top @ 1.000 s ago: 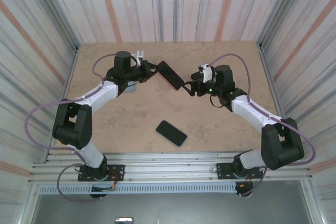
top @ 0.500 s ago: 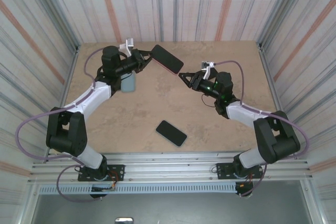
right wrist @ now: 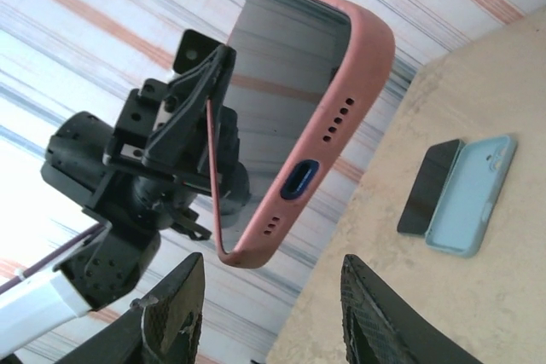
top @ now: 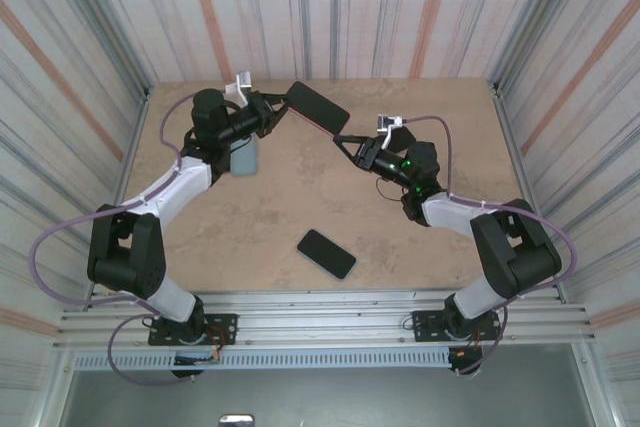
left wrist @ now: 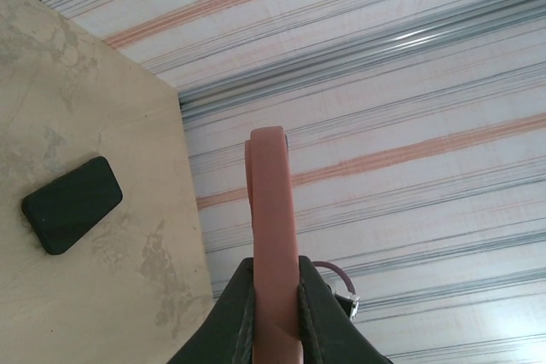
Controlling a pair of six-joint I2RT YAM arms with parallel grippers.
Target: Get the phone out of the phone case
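Next, my right gripper pinches the pink phone case's lower corner (right wrist: 244, 257) and peels it off, as that corner still wraps the phone while my left gripper holds the other end.
A salmon-pink phone case (top: 318, 107) with a dark glossy phone (right wrist: 286, 83) in it is held up in the air at the back of the table. My left gripper (top: 275, 112) is shut on its far end; in the left wrist view the case's edge (left wrist: 271, 210) rises between the fingers (left wrist: 243, 313). My right gripper (top: 345, 142) points up at the case's port end (right wrist: 299, 181). Its two fingers (right wrist: 175, 313) stand apart below that end without touching it. One long lip of the case (right wrist: 211, 168) bows away from the phone.
A bare black phone (top: 326, 253) lies on the table near the front middle, also in the left wrist view as a black phone (left wrist: 72, 204). A light blue case (top: 243, 157) with a dark phone (right wrist: 429, 185) beside it lies under the left arm. Striped walls enclose the table.
The left arm has carried the pink case up and toward the back left. The right gripper has followed it, tilting upward, and its jaws have narrowed.
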